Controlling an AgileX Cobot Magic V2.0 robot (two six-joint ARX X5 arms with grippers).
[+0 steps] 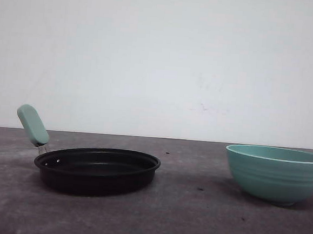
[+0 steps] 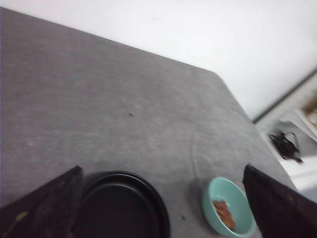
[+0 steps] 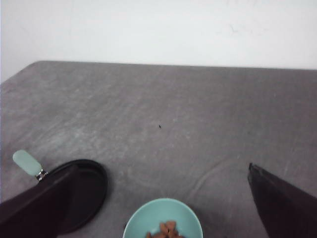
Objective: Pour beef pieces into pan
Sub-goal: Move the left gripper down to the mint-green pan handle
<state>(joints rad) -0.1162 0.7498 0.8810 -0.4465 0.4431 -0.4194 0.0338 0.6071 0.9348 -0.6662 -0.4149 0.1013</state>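
My right gripper needs to go to the teal bowl next and close on the bowl's rim point(image 3: 200, 225) at the side farthest from the black pan.
The black pan point(image 1: 97, 169) rests on the grey table at the left, its mint-green handle point(image 1: 33, 125) angled up and to the left; nothing shows inside it. A teal ribbed bowl point(image 1: 275, 173) stands at the right. Reddish-brown beef pieces point(image 2: 224, 213) lie in that bowl point(image 2: 228, 207), and they show again in the bowl point(image 3: 162, 218) below the right wrist. My left gripper point(image 2: 161, 198) hangs open high over the pan point(image 2: 121, 208) and bowl. My right gripper point(image 3: 161, 193) is open above the bowl, with the pan point(image 3: 86, 191) off to one side.
The grey table point(image 1: 193, 206) runs back to a white wall point(image 1: 161, 58). Bare tabletop lies between pan and bowl. Beyond the table's far corner, dark cables point(image 2: 286, 145) lie on a light surface.
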